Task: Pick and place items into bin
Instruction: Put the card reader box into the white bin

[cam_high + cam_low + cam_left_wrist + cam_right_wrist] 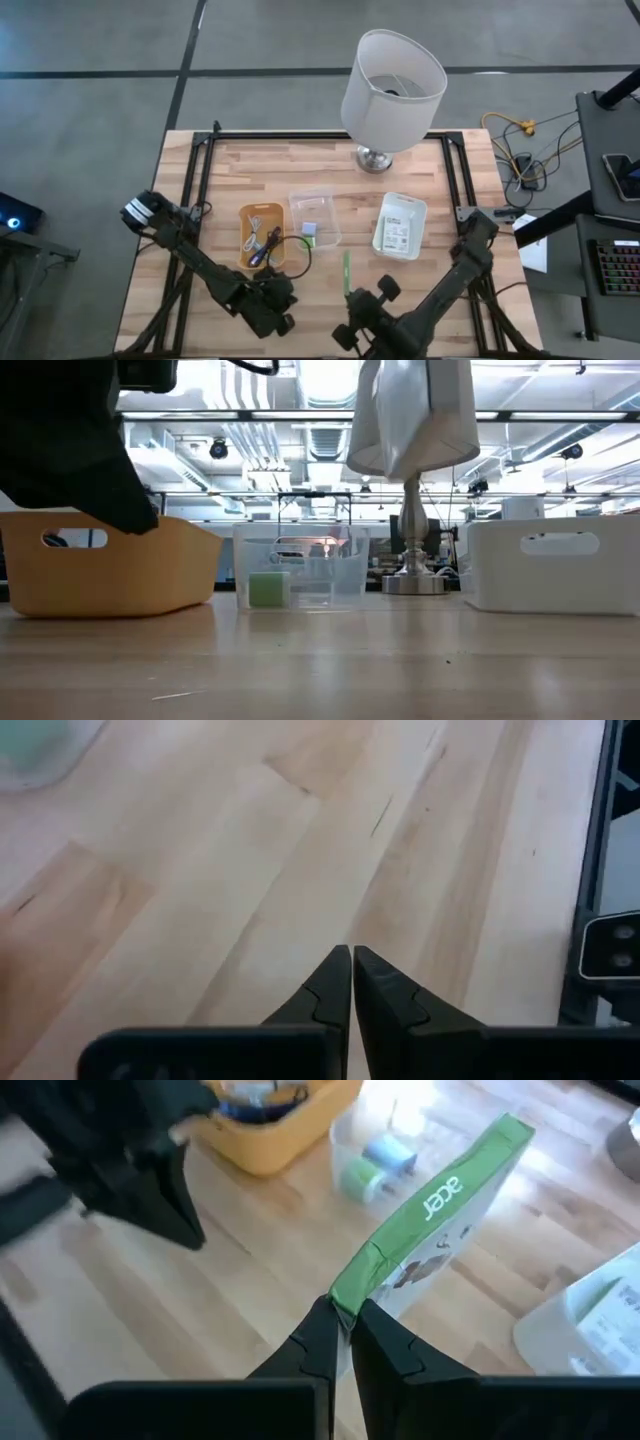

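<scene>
The flat white pack, now near the table's near edge, will go down from my right gripper onto the white printed box in the white bin (397,232) (617,1323).
My right gripper (343,1308) is shut on a flat white pack with a green edge printed "acer" (440,1230). In the high view the pack shows edge-on as a thin green strip (347,272), just ahead of the right gripper (349,300), near the table's near edge. My left gripper (352,955) is shut and empty over bare wood, near the front and left of the right one (280,302). The orange bin (262,235) holds dark and pale cables. Green and lilac blocks (310,229) lie in the clear bin (315,218). A white printed box lies in the white bin (400,225). My right gripper pinches the pack's near lower corner (355,1285) between its two fingers, on the green edge. The pack stands on edge and slants up and away from the fingers toward the bins. The low view shows no part of it on the table.
A big white lamp (390,90) stands at the table's far edge, behind the clear and white bins. A black metal frame (205,150) borders the table. Bare wood lies between the bins and the near edge. A dark arm (70,430) fills the low view's upper left.
</scene>
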{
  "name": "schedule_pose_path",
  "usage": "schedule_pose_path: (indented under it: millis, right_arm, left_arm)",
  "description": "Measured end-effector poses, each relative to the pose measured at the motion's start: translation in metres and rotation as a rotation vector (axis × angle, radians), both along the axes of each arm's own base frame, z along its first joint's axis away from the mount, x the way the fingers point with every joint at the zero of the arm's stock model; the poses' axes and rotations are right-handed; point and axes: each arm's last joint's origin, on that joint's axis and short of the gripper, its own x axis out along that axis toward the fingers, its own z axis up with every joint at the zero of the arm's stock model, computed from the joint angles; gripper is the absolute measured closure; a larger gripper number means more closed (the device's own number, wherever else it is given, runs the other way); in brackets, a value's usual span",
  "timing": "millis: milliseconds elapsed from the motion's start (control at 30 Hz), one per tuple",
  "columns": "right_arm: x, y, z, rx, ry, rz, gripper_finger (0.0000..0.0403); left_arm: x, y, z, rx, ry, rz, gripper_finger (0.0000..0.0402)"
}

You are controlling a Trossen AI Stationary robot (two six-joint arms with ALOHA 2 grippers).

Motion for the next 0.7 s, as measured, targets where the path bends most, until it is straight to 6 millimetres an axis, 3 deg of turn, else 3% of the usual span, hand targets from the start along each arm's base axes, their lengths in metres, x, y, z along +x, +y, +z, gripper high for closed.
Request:
schedule_pose_path:
  millis: [167, 333, 567, 700]
  right_arm:
    - [-0.006, -0.024, 0.039, 0.034, -0.056, -0.008, 0.0392]
    - [-0.002, -0.075, 0.060, 0.117, 0.086, -0.012, 0.0392]
    - [-0.027, -0.156, 0.052, 0.282, 0.356, -0.110, 0.0392]
    - [-0.049, -0.183, 0.031, 0.354, 0.514, -0.149, 0.0392]
  left_arm:
    - [-0.001, 0.003, 0.010, -0.023, -0.026, 0.004, 0.0402]
    - [-0.002, 0.006, 0.020, -0.042, -0.050, 0.006, 0.0402]
    - [-0.006, 0.011, 0.027, -0.049, -0.077, -0.009, 0.0402]
    - [-0.008, 0.012, 0.026, -0.045, -0.075, -0.007, 0.0402]
